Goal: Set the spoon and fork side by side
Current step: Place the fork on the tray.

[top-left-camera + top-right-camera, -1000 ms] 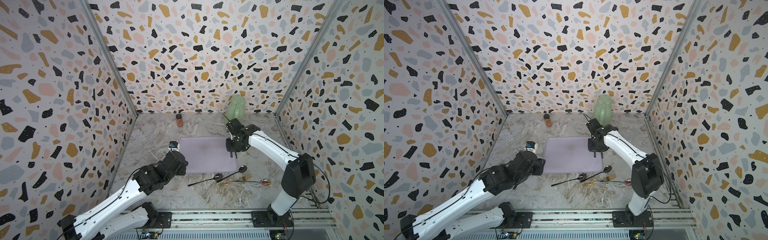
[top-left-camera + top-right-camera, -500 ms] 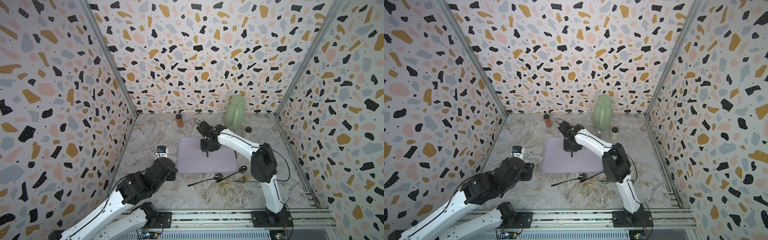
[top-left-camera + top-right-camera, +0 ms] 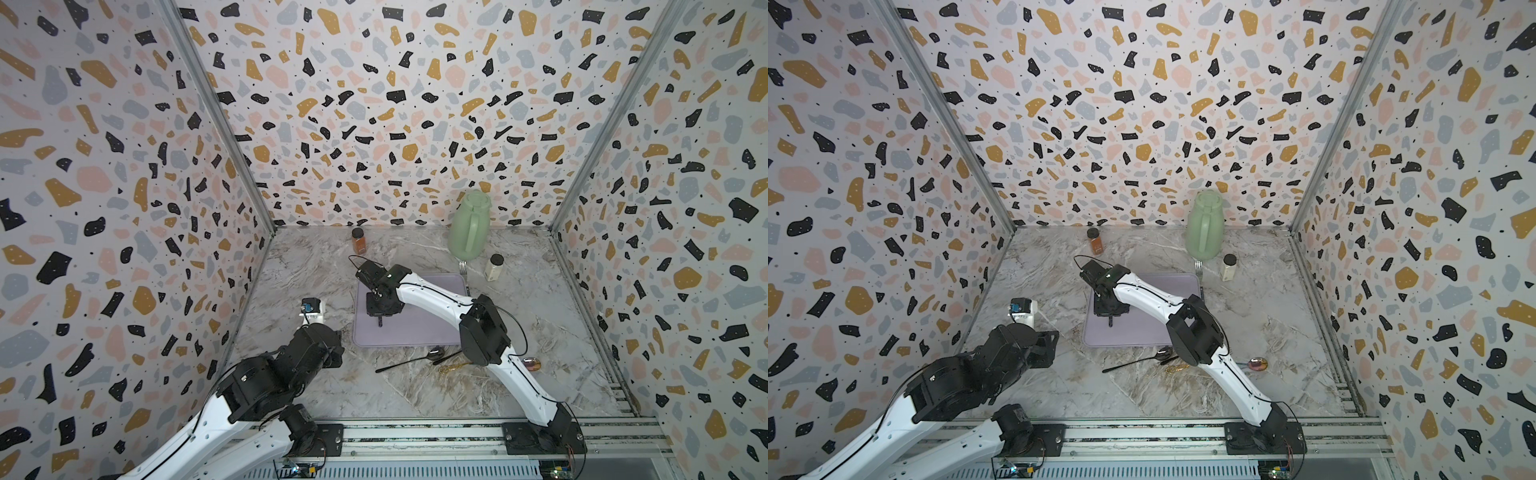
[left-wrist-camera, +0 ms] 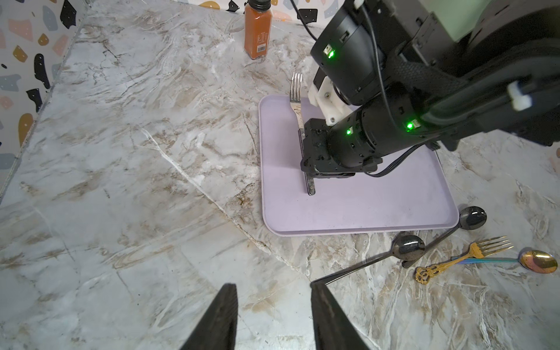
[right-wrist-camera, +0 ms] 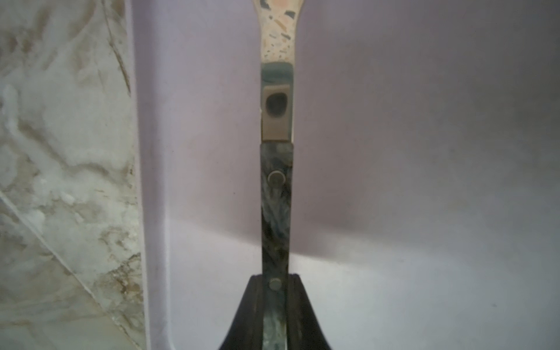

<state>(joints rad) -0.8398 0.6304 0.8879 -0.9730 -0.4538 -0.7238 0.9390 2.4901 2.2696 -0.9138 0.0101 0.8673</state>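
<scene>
My right gripper will set the silver fork down and let it go along the lilac tray's short edge nearer the orange spice jar [image 3: 362, 305] [image 5: 179, 144].
My right gripper [image 5: 275, 277] is shut on the dark marbled handle of a silver fork [image 5: 277, 197]. It holds the fork low over the left part of the lilac tray [image 3: 419, 328]. I cannot tell whether the fork [image 4: 296, 91] touches the tray; its tines point to the back wall. Two black spoons [image 4: 407, 247] [image 4: 472, 216] lie on the marble just in front of the tray [image 4: 357, 212]. The right arm covers part of one in both top views. My left gripper [image 4: 274, 286] is open and empty at the front left. One fingertip [image 4: 318, 291] only lines up with the end of the nearer spoon's handle in my left wrist view.
A gold fork [image 4: 472, 253] and an iridescent spoon [image 4: 539, 260] lie right of the black spoons. A second silver fork [image 3: 463, 266] lies along the tray's right edge. An orange spice jar [image 3: 358, 241], a green pitcher [image 3: 469, 226] and a small white bottle [image 3: 493, 268] stand at the back.
My right gripper has carried the fork from the tray's right edge across to its left part. My left arm has drawn back toward the front left.
</scene>
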